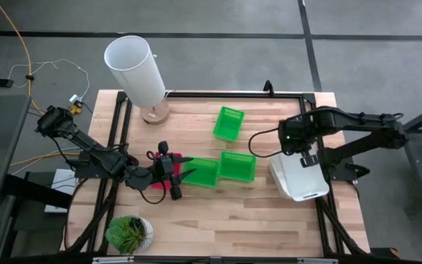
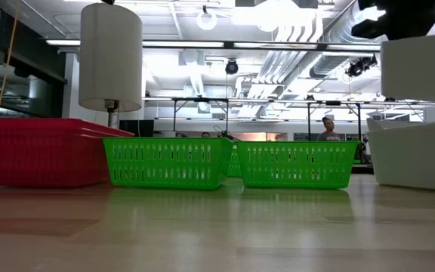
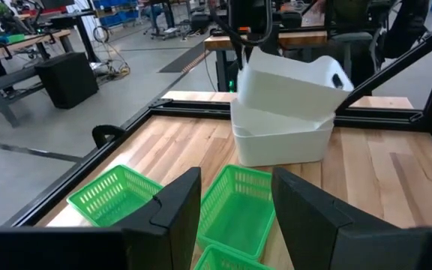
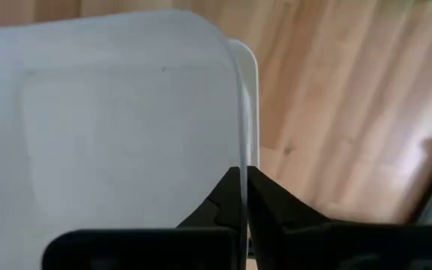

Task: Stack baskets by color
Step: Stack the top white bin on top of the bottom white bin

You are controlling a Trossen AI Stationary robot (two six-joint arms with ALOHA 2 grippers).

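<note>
Next, my right gripper lets go of the white basket on top of the other white basket (image 1: 283,186) that is standing on the table.
My right gripper (image 1: 308,158) points down at the table's right side, shut on a white basket (image 3: 287,82). It holds that basket above the white baskets (image 2: 418,155) standing on the table. Three green baskets (image 1: 228,123) (image 1: 202,172) (image 1: 237,166) sit on the table's middle. Red baskets (image 2: 44,151) stand stacked at the left. My left gripper (image 3: 235,206) hovers above them, open, pointing nearly level toward the right, with nothing between its fingers. My right gripper pinches the upper edge of one wall (image 4: 244,154) of the white basket between its two fingers, one finger inside the basket and one outside. The fingers come from above, pointing down. The basket hangs tilted below them, clear of the white baskets underneath.
A tall white cylinder (image 1: 136,70) on a round wooden base stands at the far left. A small potted plant (image 1: 129,233) sits at the near left corner. Black frame rails (image 1: 233,94) run along the table's edges. Bare wood lies along the near side.
</note>
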